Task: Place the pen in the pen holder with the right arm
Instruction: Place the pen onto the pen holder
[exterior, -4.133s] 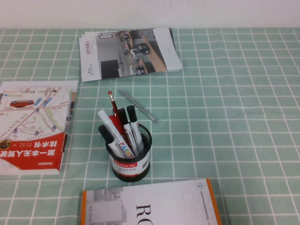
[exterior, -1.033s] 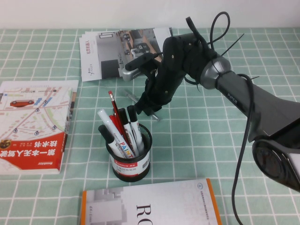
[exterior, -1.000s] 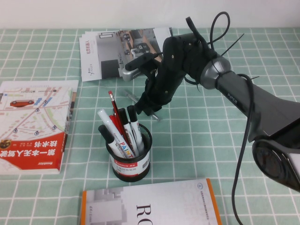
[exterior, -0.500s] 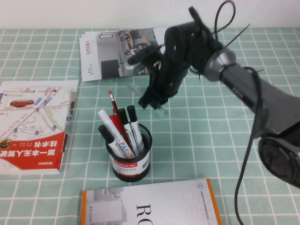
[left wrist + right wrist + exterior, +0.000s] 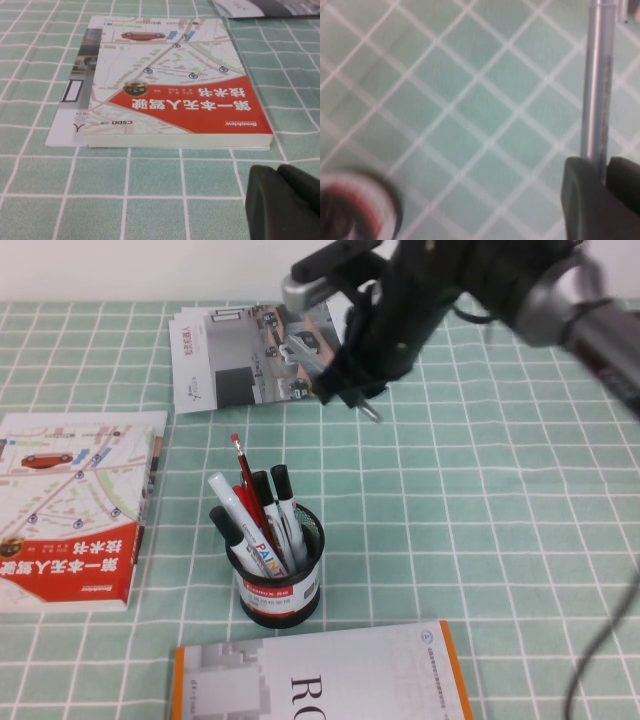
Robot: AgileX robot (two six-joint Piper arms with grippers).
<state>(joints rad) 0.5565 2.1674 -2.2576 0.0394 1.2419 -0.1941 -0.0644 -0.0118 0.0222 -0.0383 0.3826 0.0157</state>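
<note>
The robot's right gripper needs to put the silver-grey pen, now in the air above the checked cloth, down in the pen holder point(image 5: 261, 528), between the PAINT marker and the red-tipped pencil.
My right gripper point(image 5: 350, 395) hangs in the air above the checked cloth, behind the pen holder and in front of the brochures. It is shut on the thin silver-grey pen point(image 5: 371, 411), whose pointed tip sticks out below the fingers. In the right wrist view the pen point(image 5: 597, 90) runs out from between the black fingers of the right gripper point(image 5: 604, 167). The black mesh pen holder point(image 5: 278, 575), with its red-and-white band, stands on the cloth and shows blurred in the right wrist view point(image 5: 355, 210). The left gripper point(image 5: 277, 172) rests low over the cloth beside the red book, shut and empty.
The holder has a white PAINT marker point(image 5: 245, 525), black markers and a red-tipped pencil point(image 5: 243, 465) in it. A red book point(image 5: 70, 510) lies at the left, brochures point(image 5: 260, 355) at the back, and a white orange-edged book point(image 5: 320, 680) at the front edge.
The right gripper has lifted the pen off the cloth and risen toward the back, away from the holder. The pen's old spot on the cloth is bare.
</note>
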